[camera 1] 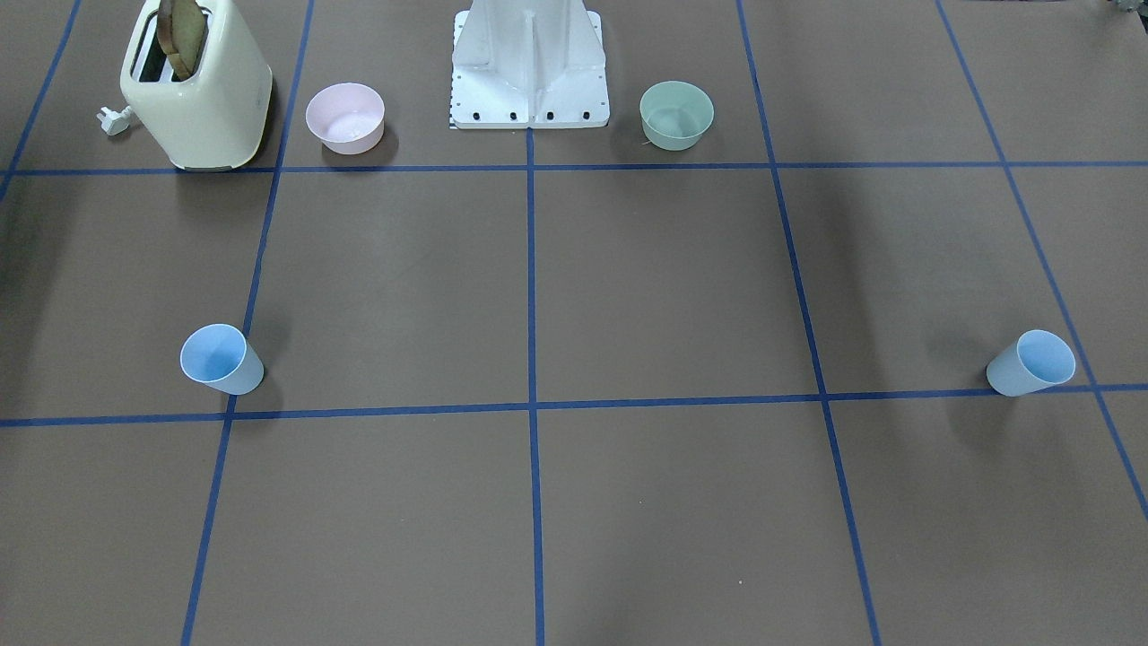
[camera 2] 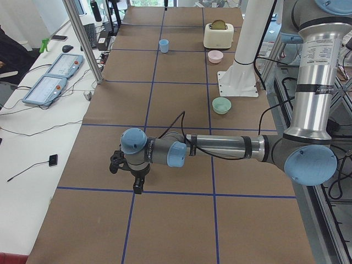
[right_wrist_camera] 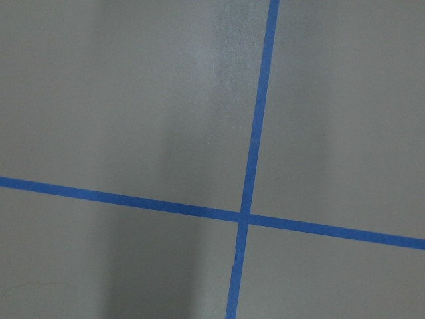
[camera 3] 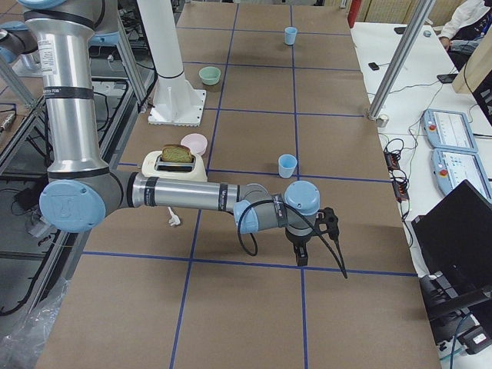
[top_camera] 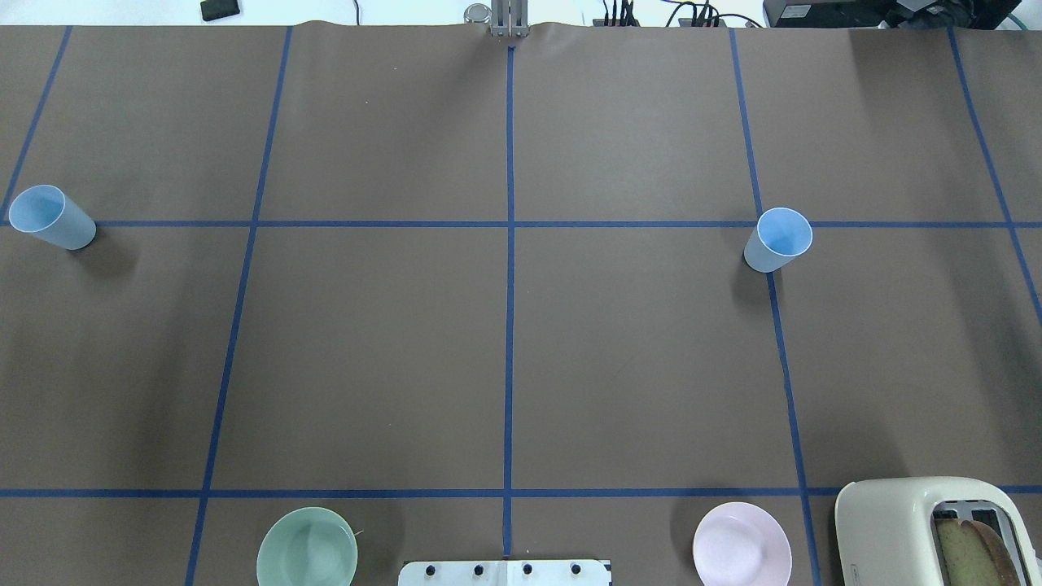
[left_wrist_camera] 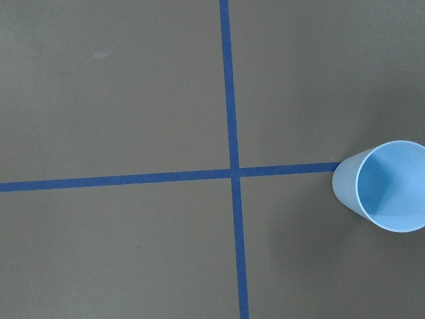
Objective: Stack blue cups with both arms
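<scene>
I should next use my left gripper to grab the rim (camera 1: pixel 1073 364) (left_wrist_camera: pixel 358 191) of the light-blue cup farther from the toaster, on the side away from the other cup.
Two light-blue cups stand upright and far apart on the brown table. One cup (top_camera: pixel 53 216) is at my far left, also in the front view (camera 1: pixel 1031 362) and at the right edge of the left wrist view (left_wrist_camera: pixel 388 186). The other cup (top_camera: pixel 779 238) is on my right, also in the front view (camera 1: pixel 221 359) and the right side view (camera 3: pixel 287 164). My left gripper (camera 2: pixel 137 186) hangs above the table and points down; it shows only in the left side view, so I cannot tell its state. My right gripper (camera 3: pixel 302 256) likewise shows only in the right side view. The right wrist view shows no cup.
A cream toaster (camera 1: pixel 202 99) with a bread slice stands at the robot's near right, with a pink bowl (camera 1: pixel 345 117) beside it. A green bowl (camera 1: pixel 676 114) sits on the other side of the white base mount (camera 1: pixel 529 81). Blue tape lines grid the table.
</scene>
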